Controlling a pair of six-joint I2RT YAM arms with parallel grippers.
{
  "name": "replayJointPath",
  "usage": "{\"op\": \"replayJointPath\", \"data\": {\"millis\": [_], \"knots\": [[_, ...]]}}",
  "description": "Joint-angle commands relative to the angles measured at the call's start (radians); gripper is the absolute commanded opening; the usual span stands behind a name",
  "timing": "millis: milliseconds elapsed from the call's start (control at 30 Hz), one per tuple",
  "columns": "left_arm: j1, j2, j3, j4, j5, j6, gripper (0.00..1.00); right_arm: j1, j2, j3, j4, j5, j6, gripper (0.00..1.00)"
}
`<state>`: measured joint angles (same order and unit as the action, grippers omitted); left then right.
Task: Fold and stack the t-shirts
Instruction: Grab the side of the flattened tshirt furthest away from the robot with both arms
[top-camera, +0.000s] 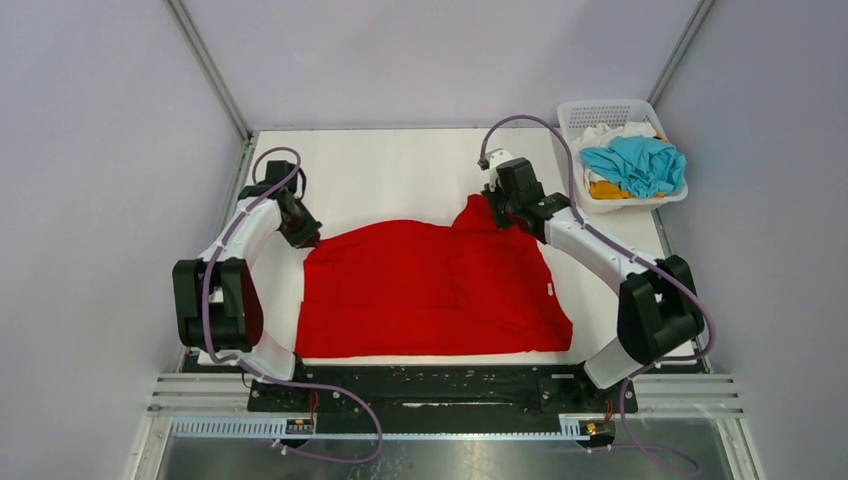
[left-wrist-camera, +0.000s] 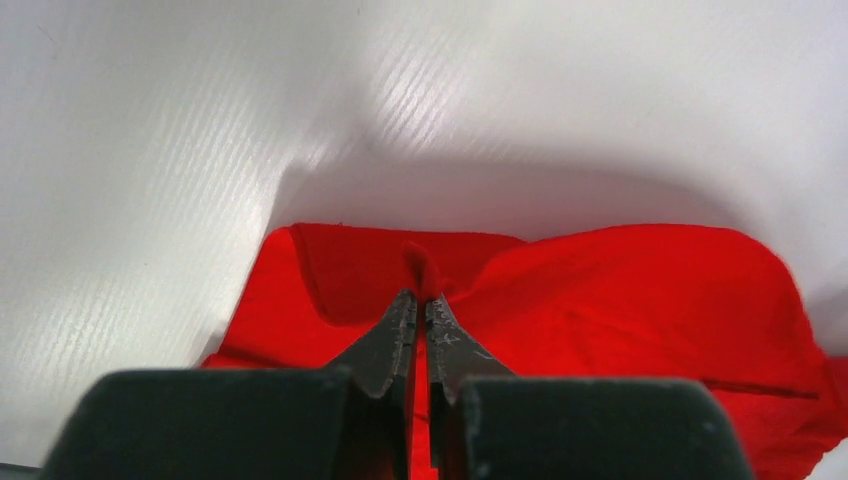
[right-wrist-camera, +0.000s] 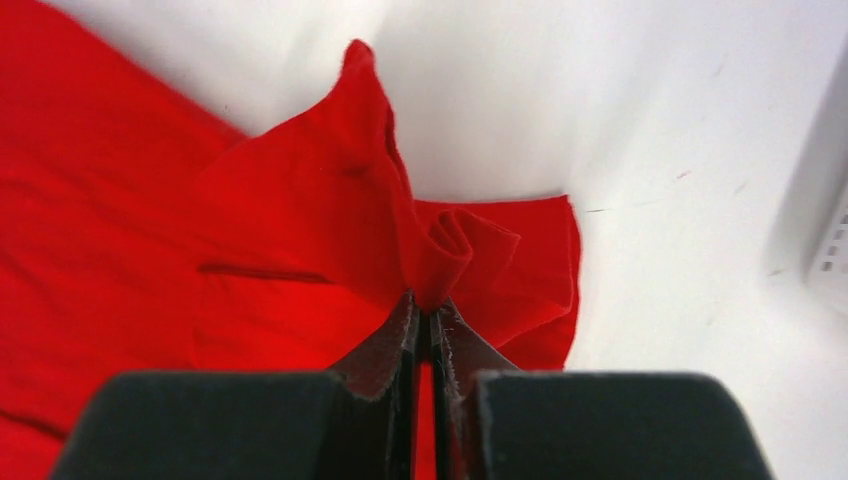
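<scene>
My left gripper is to let go of the red T-shirt's corner, now held above the white table, soon. It will release it beside the near end of the crease crossing the red cloth (top-camera: 317, 297).
The red t-shirt (top-camera: 430, 290) lies spread across the middle of the white table. My left gripper (top-camera: 305, 238) is shut on its far left corner; in the left wrist view the gripper (left-wrist-camera: 421, 300) pinches a fold of red cloth (left-wrist-camera: 600, 290). My right gripper (top-camera: 497, 205) is shut on the far right corner, which is lifted into a peak. In the right wrist view the gripper (right-wrist-camera: 427, 305) clamps a bunched fold of red cloth (right-wrist-camera: 300, 200). The turquoise-blue t-shirt (top-camera: 635, 163), orange-yellow t-shirt (top-camera: 607, 189) and white t-shirt (top-camera: 610, 132) lie in the basket.
The white perforated basket (top-camera: 575, 112) stands at the back right corner of the table (top-camera: 400, 170); its edge shows in the right wrist view (right-wrist-camera: 830, 250). Grey walls enclose the table on three sides. The arm bases sit along the near edge.
</scene>
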<state>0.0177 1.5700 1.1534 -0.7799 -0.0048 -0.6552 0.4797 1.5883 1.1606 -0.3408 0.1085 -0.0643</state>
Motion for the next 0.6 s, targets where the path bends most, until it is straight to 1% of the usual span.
{"op": "replayJointPath", "data": {"millis": [0, 167, 267, 367, 567], "knots": [[0.001, 0.045, 0.102, 0.036, -0.07, -0.013, 0.0, -0.001, -0.078, 0.007, 0.041, 0.076, -0.035, 0.05], [0.002, 0.132, 0.219, 0.004, -0.08, -0.005, 0.0, -0.002, -0.058, 0.042, 0.028, 0.1, -0.057, 0.06], [0.001, 0.135, 0.234, -0.015, -0.106, -0.001, 0.0, -0.001, -0.059, 0.043, 0.027, 0.109, -0.059, 0.06], [0.0, 0.106, 0.178, 0.01, -0.084, -0.004, 0.0, -0.001, -0.079, 0.025, 0.032, 0.092, -0.045, 0.06], [-0.007, 0.029, 0.012, 0.063, -0.059, -0.028, 0.0, 0.003, -0.164, -0.073, 0.021, 0.057, 0.014, 0.07]]}}
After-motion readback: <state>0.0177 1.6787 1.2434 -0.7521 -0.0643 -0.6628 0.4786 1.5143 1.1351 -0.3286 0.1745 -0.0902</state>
